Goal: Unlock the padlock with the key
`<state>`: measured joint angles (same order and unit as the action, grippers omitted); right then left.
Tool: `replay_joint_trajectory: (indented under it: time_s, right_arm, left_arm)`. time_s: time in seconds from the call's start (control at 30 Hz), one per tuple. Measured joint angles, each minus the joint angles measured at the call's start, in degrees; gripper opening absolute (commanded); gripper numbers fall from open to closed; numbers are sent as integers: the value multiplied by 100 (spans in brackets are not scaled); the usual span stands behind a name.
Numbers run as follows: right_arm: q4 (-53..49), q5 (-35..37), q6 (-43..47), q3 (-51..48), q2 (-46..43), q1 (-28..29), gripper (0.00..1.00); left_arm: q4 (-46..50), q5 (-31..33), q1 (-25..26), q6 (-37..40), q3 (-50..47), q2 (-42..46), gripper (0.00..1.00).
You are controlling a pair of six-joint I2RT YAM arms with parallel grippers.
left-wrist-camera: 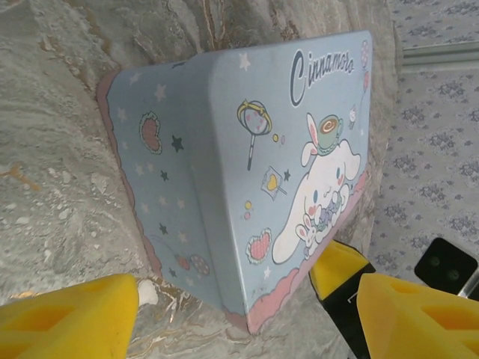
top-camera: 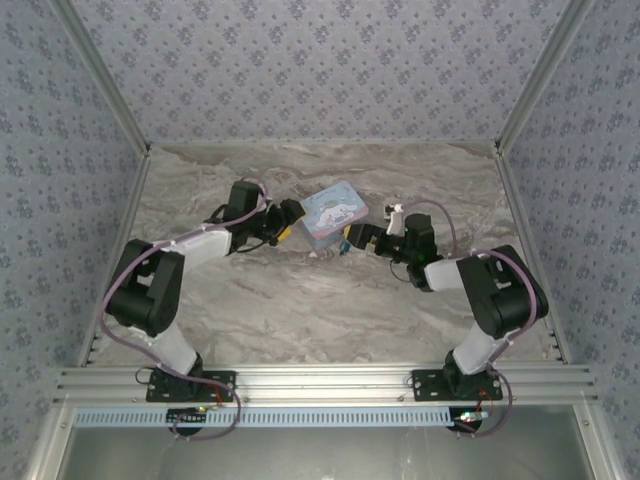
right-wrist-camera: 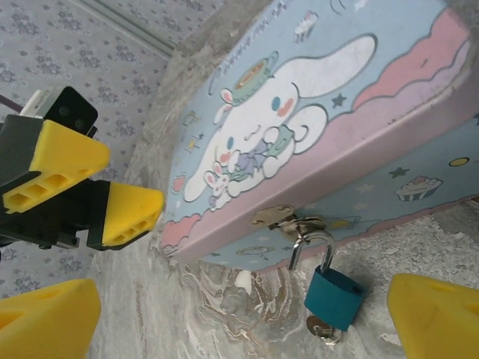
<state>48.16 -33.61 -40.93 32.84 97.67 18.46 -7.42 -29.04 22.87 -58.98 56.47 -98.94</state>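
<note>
The padlock's open shackle hooks through the hasp, so next my right gripper grips near the shackle (right-wrist-camera: 327,263) and draws it free while my left gripper steadies the tin.
The small blue padlock (right-wrist-camera: 335,296) hangs by its silvery shackle (right-wrist-camera: 310,243) from the hasp on the front of the pale blue cartoon tin (right-wrist-camera: 314,112). One shackle leg looks free of the body. The key (right-wrist-camera: 322,330) sticks out of the padlock's underside. My right gripper (right-wrist-camera: 239,329) is open; its yellow fingers (right-wrist-camera: 434,318) stand either side of the padlock without touching it. My left gripper (left-wrist-camera: 243,321) is also open, at the tin's (left-wrist-camera: 247,172) near corner, holding nothing. From above, both grippers (top-camera: 292,222) (top-camera: 358,240) flank the tin (top-camera: 333,210).
The tin rests on a marbled tabletop (top-camera: 300,300) enclosed by patterned walls (top-camera: 320,60). The left gripper's yellow fingers (right-wrist-camera: 131,213) are close to the tin's corner in the right wrist view. Open table lies in front of the tin, toward the arm bases.
</note>
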Motion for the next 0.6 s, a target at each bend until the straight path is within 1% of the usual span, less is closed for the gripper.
replay_joint_trajectory:
  time_s: [0.13, 0.2, 0.47, 0.6]
  right_arm:
    - [-20, -114, -7, 181, 374, 9, 100]
    - [-22, -168, -4, 299, 544, 33, 98]
    - [28, -374, -4, 688, 1019, 107, 93]
    - [122, -461, -13, 800, 1187, 114, 85]
  left_arm:
    - [0, -144, 42, -2, 232, -361, 71]
    - [-15, -229, 52, -20, 361, -546, 69]
    - [-46, -376, 116, -39, 490, -944, 67]
    - [-103, -433, 127, -42, 490, -997, 64]
